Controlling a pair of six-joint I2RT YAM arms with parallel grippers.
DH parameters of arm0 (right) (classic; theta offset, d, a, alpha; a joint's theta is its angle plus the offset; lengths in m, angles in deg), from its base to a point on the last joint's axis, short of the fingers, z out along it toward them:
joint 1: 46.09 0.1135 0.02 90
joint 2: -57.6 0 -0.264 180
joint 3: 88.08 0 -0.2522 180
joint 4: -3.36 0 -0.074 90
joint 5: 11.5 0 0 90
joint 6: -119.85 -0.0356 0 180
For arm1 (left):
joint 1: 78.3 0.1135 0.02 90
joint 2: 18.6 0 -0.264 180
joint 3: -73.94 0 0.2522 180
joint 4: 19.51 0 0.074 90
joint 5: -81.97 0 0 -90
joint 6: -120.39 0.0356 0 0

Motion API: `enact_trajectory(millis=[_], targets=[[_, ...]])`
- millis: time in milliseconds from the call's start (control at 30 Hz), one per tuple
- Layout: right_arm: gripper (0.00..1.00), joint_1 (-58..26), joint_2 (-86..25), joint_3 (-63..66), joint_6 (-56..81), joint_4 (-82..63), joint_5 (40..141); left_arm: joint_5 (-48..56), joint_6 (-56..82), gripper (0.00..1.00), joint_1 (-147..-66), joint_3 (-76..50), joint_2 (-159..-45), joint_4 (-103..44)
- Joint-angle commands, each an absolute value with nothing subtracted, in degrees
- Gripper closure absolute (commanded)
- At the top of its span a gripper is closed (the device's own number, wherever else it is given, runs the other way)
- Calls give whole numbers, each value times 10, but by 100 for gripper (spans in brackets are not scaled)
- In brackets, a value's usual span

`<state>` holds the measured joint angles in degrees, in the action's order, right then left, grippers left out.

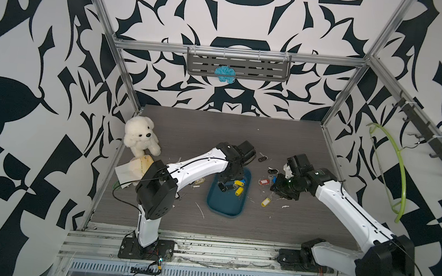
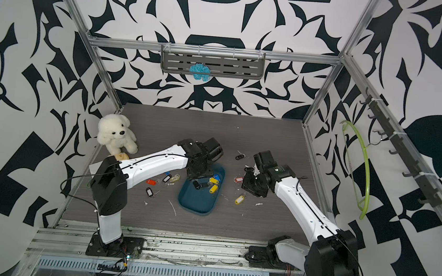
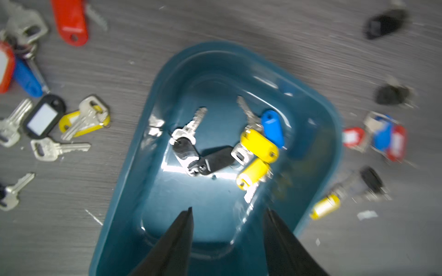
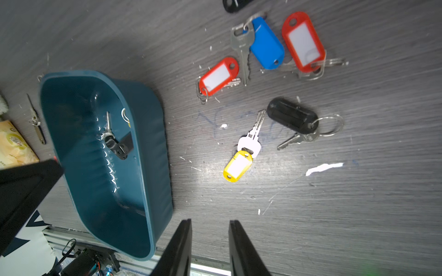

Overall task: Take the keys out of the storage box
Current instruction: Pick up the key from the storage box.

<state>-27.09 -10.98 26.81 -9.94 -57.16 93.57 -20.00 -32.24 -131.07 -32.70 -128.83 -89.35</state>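
Note:
The fingers of my left gripper should close on the key's head (image 1: pixel 221 182) (image 3: pixel 183 133) beside the black tag that lies farther from the yellow tags inside the teal storage box.
The teal storage box (image 1: pixel 226 203) (image 2: pixel 195 202) lies mid-table. Inside it are keys with black tags (image 3: pixel 191 153), yellow tags (image 3: pixel 259 145) (image 1: pixel 238 186) and a blue tag (image 3: pixel 272 127). My left gripper (image 3: pixel 229 208) hangs open over the box's inside, nothing between its fingers. Other keys lie on the table: several left of the box (image 2: pixel 166 178) (image 3: pixel 43 119) and several right of it, yellow (image 4: pixel 238 165), black (image 4: pixel 291 116), red (image 4: pixel 218 76) and blue (image 4: pixel 266 43). My right gripper (image 4: pixel 210 220) hovers beside the box's right wall (image 4: pixel 148 133), open a little and empty.
A white plush dog (image 1: pixel 140 137) and a paper packet (image 1: pixel 132 169) sit at the table's left edge. A grey slotted shelf (image 1: pixel 238 65) with a blue knitted piece (image 1: pixel 224 74) hangs on the back wall. A green hanger (image 1: pixel 394 170) hangs at the right.

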Motion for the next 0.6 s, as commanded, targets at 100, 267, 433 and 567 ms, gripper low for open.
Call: enact_trajectory(millis=[100,267,433,567], targets=[[68,-268,-85,281,-73,-556,961,-261,-448,49,-1331,-387,-1359,-981],[70,-268,-81,288,-55,-558,973,-274,-494,51,-1328,-392,-1389,-984],[73,-268,-75,299,-45,-558,981,-264,-504,54,-1314,-401,-1420,-982],[75,-268,-70,307,-42,-556,984,-265,-507,56,-1306,-397,-1433,-975]])
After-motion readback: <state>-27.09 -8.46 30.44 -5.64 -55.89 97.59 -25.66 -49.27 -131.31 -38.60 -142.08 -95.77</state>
